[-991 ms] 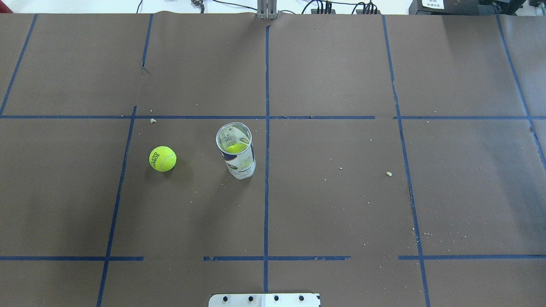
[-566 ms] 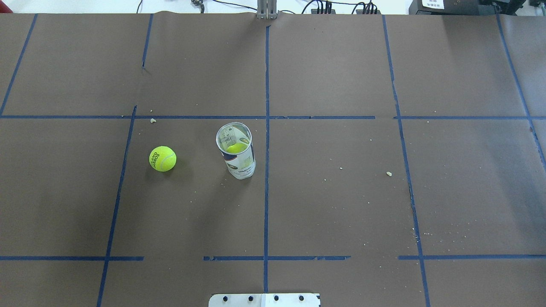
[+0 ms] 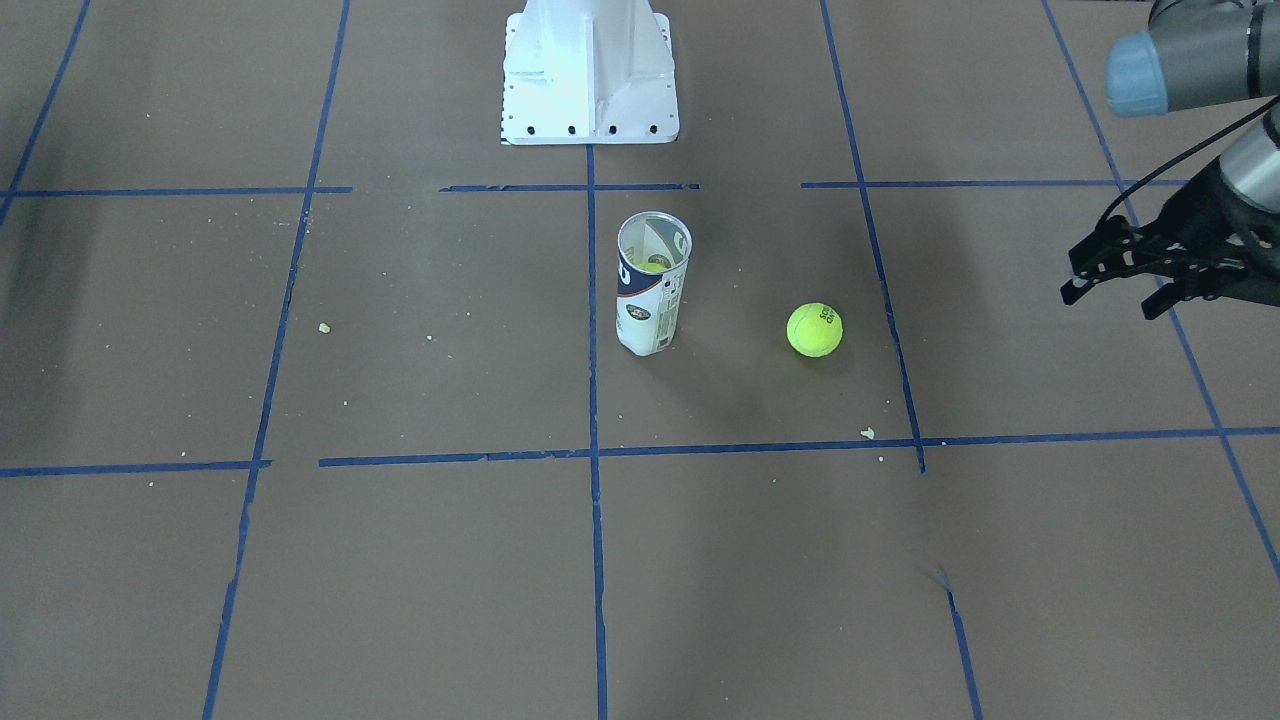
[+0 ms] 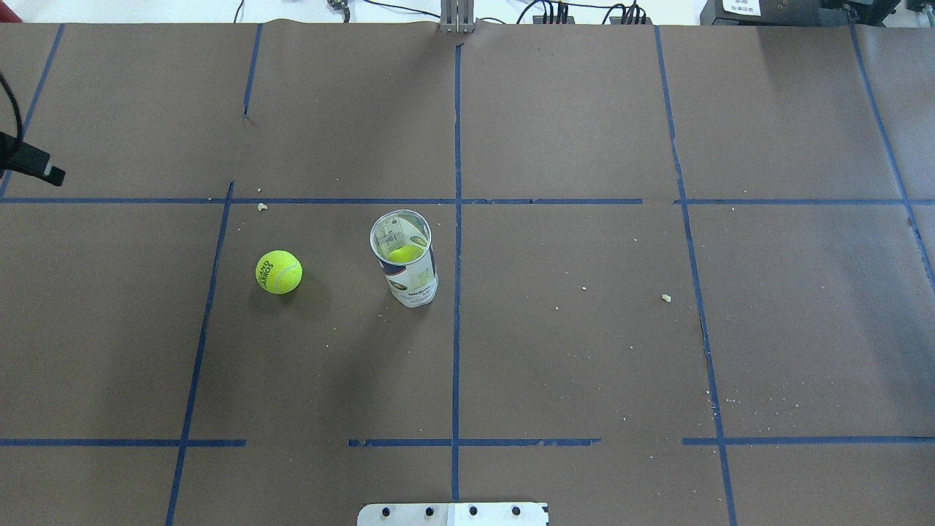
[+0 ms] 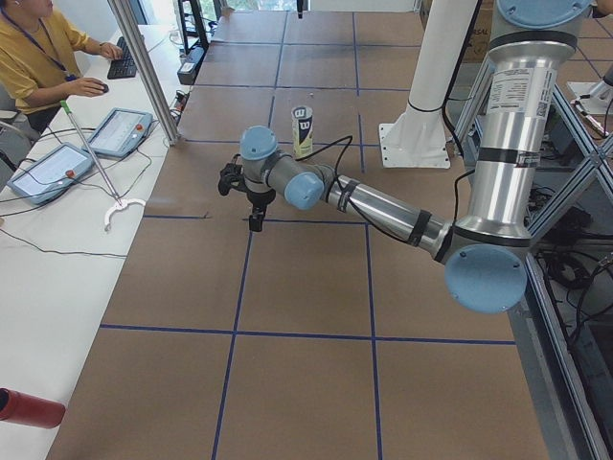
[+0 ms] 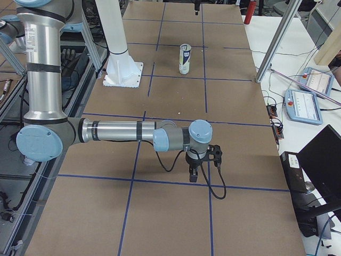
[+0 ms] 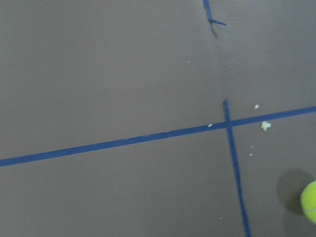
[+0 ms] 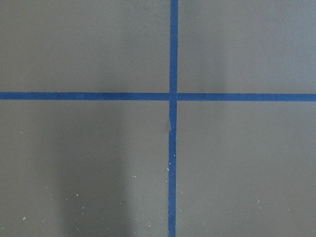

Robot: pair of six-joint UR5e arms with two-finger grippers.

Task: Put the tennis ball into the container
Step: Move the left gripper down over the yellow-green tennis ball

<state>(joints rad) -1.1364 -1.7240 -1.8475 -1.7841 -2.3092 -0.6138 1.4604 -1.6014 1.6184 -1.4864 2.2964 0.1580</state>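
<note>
The robot's left gripper should close around the middle of the tennis ball (image 3: 815, 329) (image 7: 310, 203) lying on the brown table, outside the container.
The tennis ball (image 4: 278, 272) lies on the brown table, left of the container (image 4: 405, 267); it also shows in the front view (image 3: 814, 330) and at the left wrist view's right edge (image 7: 311, 202). The container (image 3: 652, 285) stands upright, open at the top, with another yellow-green ball inside. My left gripper (image 3: 1112, 298) hovers open and empty, well off to the ball's side; one of its fingertips (image 4: 44, 169) pokes in at the overhead view's left edge. My right gripper (image 6: 202, 166) shows only in the right side view, far from both things; it is open and empty.
The white pedestal (image 3: 588, 70) stands at the robot's edge of the table, behind the container. Blue tape lines grid the brown cover, and small crumbs (image 4: 665, 297) lie scattered on it. An operator (image 5: 38, 57) sits at a side desk with tablets.
A fingertip of my left gripper has come into the overhead view at its left edge. The ball and the container have not moved.
</note>
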